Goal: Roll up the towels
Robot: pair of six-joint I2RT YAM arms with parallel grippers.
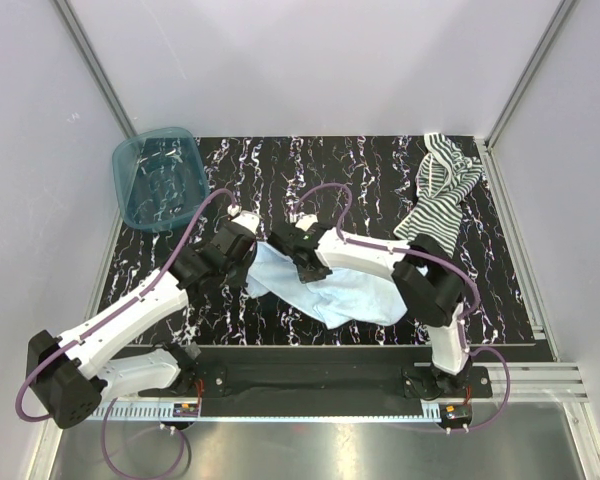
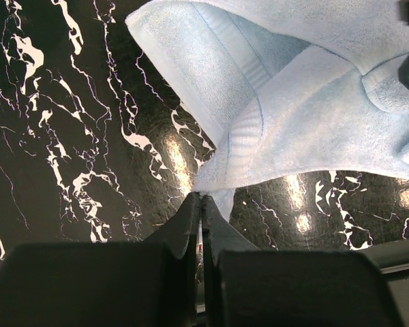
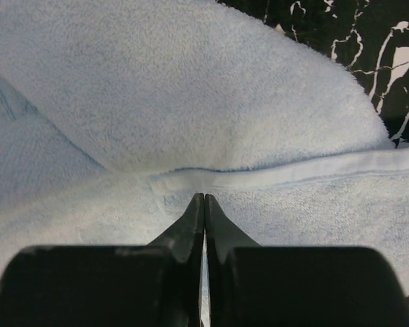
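Note:
The pale blue towel's flat corner is beside my right gripper's closed fingers, so I will open them and pinch that corner (image 3: 158,185) before I lift and stretch the towel.
The pale blue towel (image 1: 345,295) lies crumpled on the black marbled table (image 1: 310,170), between the two arms. My left gripper (image 1: 252,250) is at its left end. In the left wrist view its jaws (image 2: 203,199) are shut on a corner of the pale blue towel (image 2: 313,102), which is lifted a little. My right gripper (image 1: 308,262) is over the towel's middle. In the right wrist view its jaws (image 3: 204,197) are shut at the hem of the pale blue towel (image 3: 191,88). The striped green-and-white towel (image 1: 440,190) lies bunched at the back right, untouched.
A translucent blue basket (image 1: 160,178) stands at the table's back left corner. White walls with metal rails enclose the table on three sides. A metal rail runs along the near edge by the arm bases.

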